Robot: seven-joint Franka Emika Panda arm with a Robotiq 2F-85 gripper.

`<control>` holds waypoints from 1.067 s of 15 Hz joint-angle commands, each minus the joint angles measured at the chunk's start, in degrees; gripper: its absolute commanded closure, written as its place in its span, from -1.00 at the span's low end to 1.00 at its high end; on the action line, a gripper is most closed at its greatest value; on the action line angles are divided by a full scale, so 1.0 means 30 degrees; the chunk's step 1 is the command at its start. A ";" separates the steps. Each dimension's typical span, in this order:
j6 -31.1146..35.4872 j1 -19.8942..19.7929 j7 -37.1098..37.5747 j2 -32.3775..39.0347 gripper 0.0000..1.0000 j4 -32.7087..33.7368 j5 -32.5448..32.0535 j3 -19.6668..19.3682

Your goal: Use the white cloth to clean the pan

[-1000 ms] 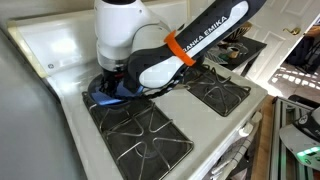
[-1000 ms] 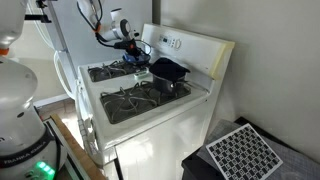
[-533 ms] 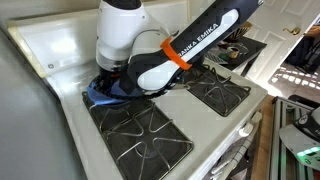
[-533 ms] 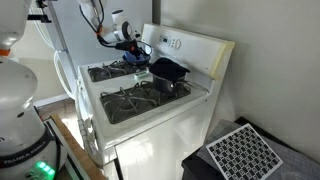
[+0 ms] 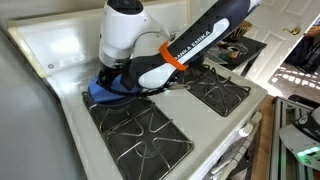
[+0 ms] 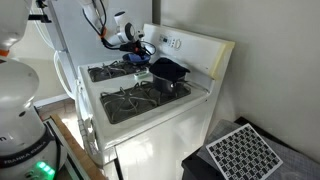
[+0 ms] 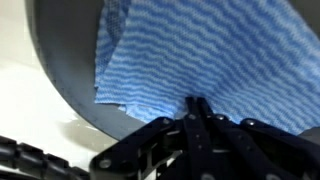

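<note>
I will open my gripper, as the cloth lies spread flat under its shut fingers, pinch up a fold of it [image 7: 203, 95] and then lift the cloth from the pan.
The cloth is blue with wavy stripes [image 7: 190, 50]. It lies inside the dark grey pan [image 7: 75, 85] and fills most of the wrist view. My gripper [image 7: 197, 100] is shut, its fingertips pinched together on the cloth's near edge. In an exterior view the blue cloth [image 5: 100, 92] shows under the arm at the pan [image 5: 112, 97] on the back burner. In an exterior view the gripper [image 6: 135, 58] is down at the pan [image 6: 135, 65] on the stove's far burner; the pan's handle shows under the arm.
A deeper black pot [image 6: 170, 70] stands on the adjoining back burner. Metal burner grates [image 5: 140, 135] cover the white stove top [image 5: 70, 130]. The stove's raised back panel [image 6: 190, 45] is right behind the pan.
The arm's wrist has shifted slightly across the pan, and more of the blue cloth shows at the pan's edge.
</note>
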 commanded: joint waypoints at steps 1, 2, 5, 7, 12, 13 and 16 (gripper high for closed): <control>-0.0620 0.0795 0.0616 0.0279 1.00 0.0117 -0.0861 -0.1147; -0.0811 0.0841 0.0493 0.0212 1.00 0.0073 -0.0996 -0.1197; -0.1015 0.0596 0.0057 -0.0017 0.50 -0.0020 -0.0829 -0.0712; -0.0866 0.0506 -0.0337 -0.0255 0.37 -0.0143 -0.0842 -0.0440; -0.0936 0.0309 -0.1666 -0.0762 -0.46 -0.0348 -0.1014 0.0184; -0.1093 0.0166 -0.1907 -0.0829 -0.65 -0.0348 -0.0839 0.0433; -0.2622 -0.0361 -0.2310 -0.1109 -1.00 -0.0367 -0.0033 0.1380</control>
